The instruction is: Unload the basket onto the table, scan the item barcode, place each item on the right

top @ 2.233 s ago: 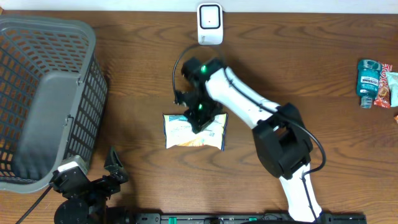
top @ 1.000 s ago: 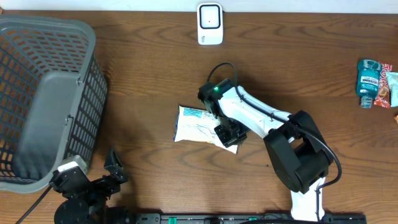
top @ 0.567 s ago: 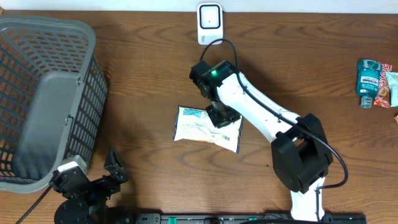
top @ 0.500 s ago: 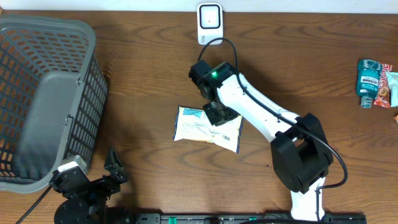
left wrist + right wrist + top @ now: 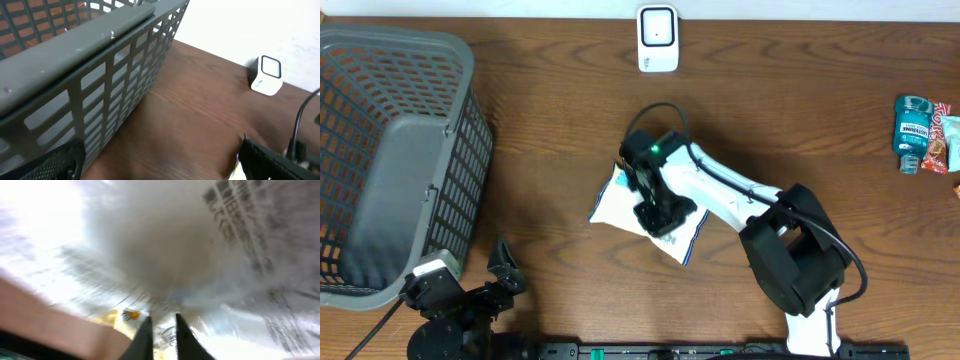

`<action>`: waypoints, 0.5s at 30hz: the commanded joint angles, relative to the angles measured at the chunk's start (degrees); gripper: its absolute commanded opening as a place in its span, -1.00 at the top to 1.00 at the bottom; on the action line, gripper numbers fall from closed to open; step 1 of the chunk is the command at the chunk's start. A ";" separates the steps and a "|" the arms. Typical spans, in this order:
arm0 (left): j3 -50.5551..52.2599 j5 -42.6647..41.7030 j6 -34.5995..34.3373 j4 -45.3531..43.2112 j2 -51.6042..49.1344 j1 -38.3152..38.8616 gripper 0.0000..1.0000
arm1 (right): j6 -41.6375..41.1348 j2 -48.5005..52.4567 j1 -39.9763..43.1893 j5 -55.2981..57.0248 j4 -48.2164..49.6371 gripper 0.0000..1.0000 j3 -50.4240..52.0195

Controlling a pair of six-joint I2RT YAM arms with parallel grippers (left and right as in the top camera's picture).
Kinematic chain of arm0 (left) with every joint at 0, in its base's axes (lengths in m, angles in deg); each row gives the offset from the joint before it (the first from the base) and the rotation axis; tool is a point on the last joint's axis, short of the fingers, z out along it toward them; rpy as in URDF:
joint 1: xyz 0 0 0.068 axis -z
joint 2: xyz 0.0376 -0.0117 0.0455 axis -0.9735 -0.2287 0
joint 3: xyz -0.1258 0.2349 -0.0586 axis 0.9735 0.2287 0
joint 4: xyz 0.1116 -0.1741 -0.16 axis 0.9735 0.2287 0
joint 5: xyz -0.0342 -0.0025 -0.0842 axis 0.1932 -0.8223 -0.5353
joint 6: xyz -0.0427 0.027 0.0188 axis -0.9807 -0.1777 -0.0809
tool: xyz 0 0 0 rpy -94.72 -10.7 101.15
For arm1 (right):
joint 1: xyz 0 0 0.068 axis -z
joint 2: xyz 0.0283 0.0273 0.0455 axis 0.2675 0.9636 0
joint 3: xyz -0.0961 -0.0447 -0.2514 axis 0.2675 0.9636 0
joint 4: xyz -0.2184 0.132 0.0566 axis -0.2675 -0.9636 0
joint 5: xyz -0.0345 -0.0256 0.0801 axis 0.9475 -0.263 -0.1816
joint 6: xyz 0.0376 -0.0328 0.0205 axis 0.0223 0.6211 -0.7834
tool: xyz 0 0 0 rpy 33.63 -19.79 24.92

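Observation:
The robot's right gripper pinches the bag near its yellow-orange mark as the bag tilts up, so it should lay the bag flat and grip across its teal label (image 5: 622, 179).
The item is a white snack bag (image 5: 613, 203) with printed text, tilted over the middle of the table. My right gripper (image 5: 657, 213) is on top of it, shut on the bag's film. In the right wrist view the bag (image 5: 165, 245) fills the frame, blurred, and the two dark fingers (image 5: 161, 317) pinch its film near a yellow-orange mark. The white barcode scanner (image 5: 657, 38) stands at the far edge, well apart from the bag; it shows as the scanner (image 5: 266, 75) in the left wrist view. My left gripper (image 5: 165, 165) rests open and empty at the near left corner (image 5: 470, 280).
A large grey mesh basket (image 5: 460, 70) takes up the left side, and its wall (image 5: 100, 65) looms close in the left wrist view. A blue bottle (image 5: 914, 120) and a red-and-white packet (image 5: 942, 140) lie at the far right edge.
The right gripper has swung the bag toward the near side, turning it so one corner points down-right. The left arm has not moved.

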 commanded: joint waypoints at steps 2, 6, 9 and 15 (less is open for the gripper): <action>0.00 0.72 0.11 0.00 0.39 -0.28 -0.96 | 2.19 -0.17 0.46 1.07 -4.35 0.36 -12.20; 0.00 0.72 0.11 0.00 0.39 -0.28 -0.96 | 2.56 -0.11 -0.66 7.50 -3.72 -0.48 -15.10; 0.00 0.72 0.11 0.00 0.39 -0.28 -0.96 | 2.54 -0.09 -1.31 8.66 -2.78 -0.16 -12.15; 0.00 0.70 0.11 0.02 0.39 -0.28 -0.96 | 4.24 -0.09 -1.40 7.10 1.31 0.41 -4.35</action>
